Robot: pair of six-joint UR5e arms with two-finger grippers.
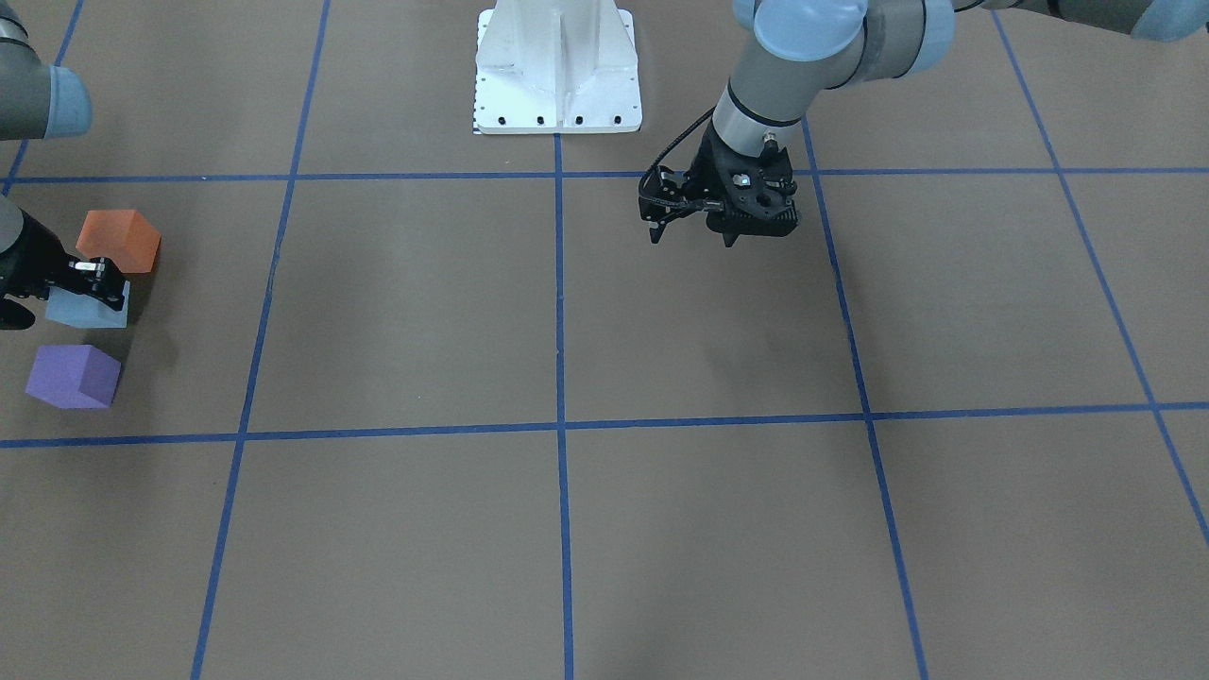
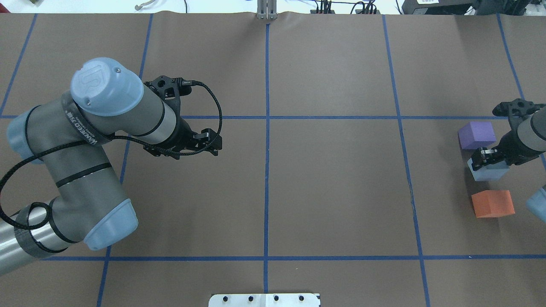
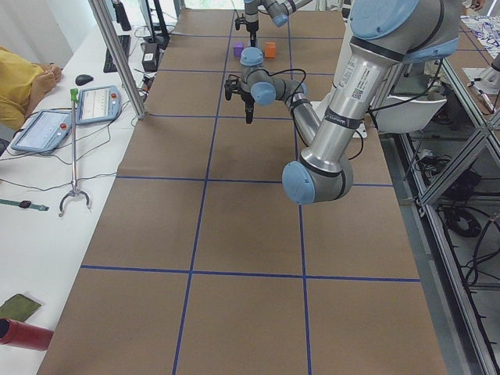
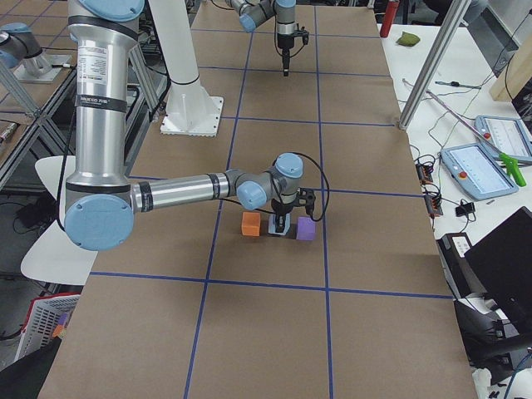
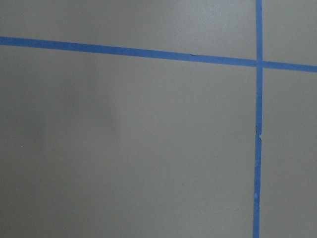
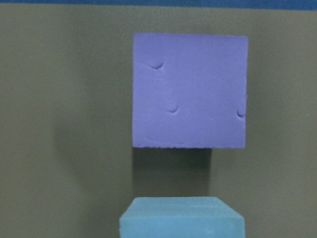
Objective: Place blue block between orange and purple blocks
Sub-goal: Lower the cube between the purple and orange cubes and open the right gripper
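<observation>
Next, my right gripper sets the blue block down in the gap (image 1: 102, 322) (image 6: 179, 198) next to the purple block, on the side of the orange block. The blue block is now still held just above the brown table.
The blue block (image 1: 85, 310) is held just above the brown table between the orange block (image 1: 118, 241) and the purple block (image 1: 74, 376), at the robot's far right. In the overhead view the blue block (image 2: 486, 172) lies between purple (image 2: 477, 134) and orange (image 2: 492, 204). My right gripper (image 1: 90, 283) points straight down on the blue block, its fingers against the block's sides. The right wrist view shows the purple block (image 6: 189, 89) and the blue block's top (image 6: 182, 218). My left gripper (image 1: 691, 238) hovers open and empty near the table's middle, far from the blocks.
The white robot base (image 1: 557, 71) stands at the table's robot-side edge. Blue tape lines (image 1: 559, 425) divide the brown table into squares. The left wrist view shows only bare table and tape (image 5: 257, 148). An operator's desk with tablets (image 3: 47, 129) runs along the far side.
</observation>
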